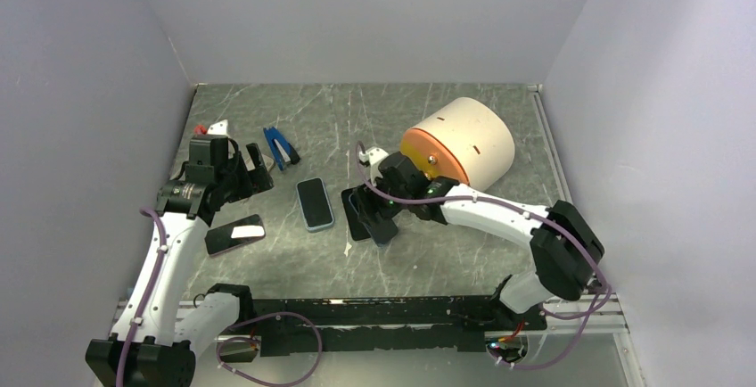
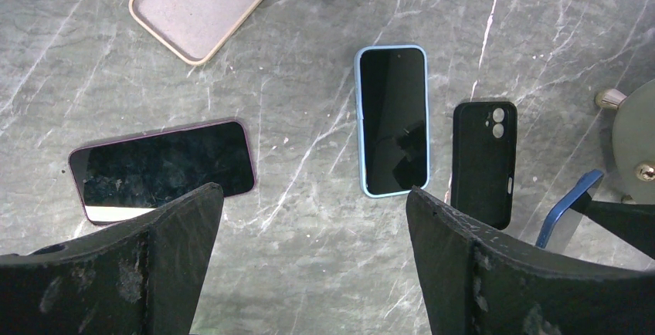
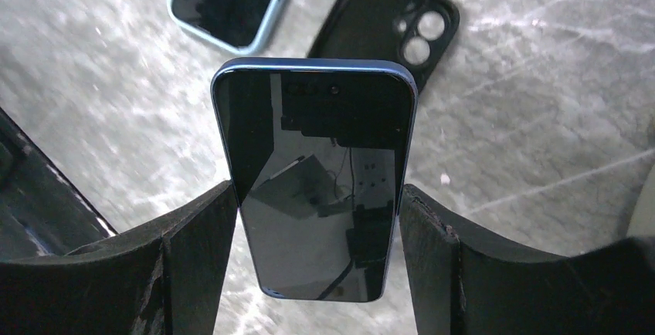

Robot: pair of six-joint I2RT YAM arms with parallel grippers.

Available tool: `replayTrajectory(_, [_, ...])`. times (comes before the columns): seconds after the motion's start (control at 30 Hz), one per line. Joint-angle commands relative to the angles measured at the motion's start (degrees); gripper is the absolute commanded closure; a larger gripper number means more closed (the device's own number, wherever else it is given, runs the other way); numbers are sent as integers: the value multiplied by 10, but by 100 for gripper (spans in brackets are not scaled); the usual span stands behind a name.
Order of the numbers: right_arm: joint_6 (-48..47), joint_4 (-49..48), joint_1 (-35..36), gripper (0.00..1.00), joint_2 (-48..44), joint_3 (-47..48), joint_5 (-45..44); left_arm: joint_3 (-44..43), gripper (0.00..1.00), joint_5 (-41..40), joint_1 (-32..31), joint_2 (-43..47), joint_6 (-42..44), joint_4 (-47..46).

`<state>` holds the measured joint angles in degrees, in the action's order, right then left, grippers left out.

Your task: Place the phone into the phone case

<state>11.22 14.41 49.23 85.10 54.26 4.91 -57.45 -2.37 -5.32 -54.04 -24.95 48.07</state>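
The dark blue phone will go down from my right gripper onto the open black phone case point(image 1: 362, 218) point(image 3: 355, 84) beside the light blue one. The phone is now held tilted above the table.
My right gripper point(image 3: 317, 227) is shut on a dark blue phone point(image 3: 313, 173), gripping its long edges and holding it tilted above the table. An empty black phone case point(image 3: 386, 30) lies open side up just beyond it, camera cut-outs at the far end. In the top view the right gripper point(image 1: 382, 219) hovers over the black case point(image 1: 356, 213). My left gripper point(image 2: 313, 227) is open and empty, above bare table at the left point(image 1: 248, 173). The left wrist view shows the black case point(image 2: 483, 161) and an edge of the held phone point(image 2: 568, 211).
A phone in a light blue case point(image 1: 314, 202) lies left of the black case. A pink-rimmed phone point(image 1: 234, 234) lies near left. A beige empty case point(image 2: 205, 3) and a blue clip point(image 1: 281, 146) lie further back. A beige cylinder with an orange lid point(image 1: 459, 142) lies behind the right arm.
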Motion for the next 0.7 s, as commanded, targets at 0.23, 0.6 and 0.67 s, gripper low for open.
replayTrajectory(0.23, [148, -74, 8, 46, 55, 99, -96, -17, 7, 0, -1, 15, -5, -6])
replayTrajectory(0.6, [216, -115, 23, 46, 125, 125, -151, -17, 7, 1, -1, 16, -5, -6])
replayTrajectory(0.67, [222, -122, 26, 46, 136, 127, -153, -17, 7, 2, -1, 16, -5, -6])
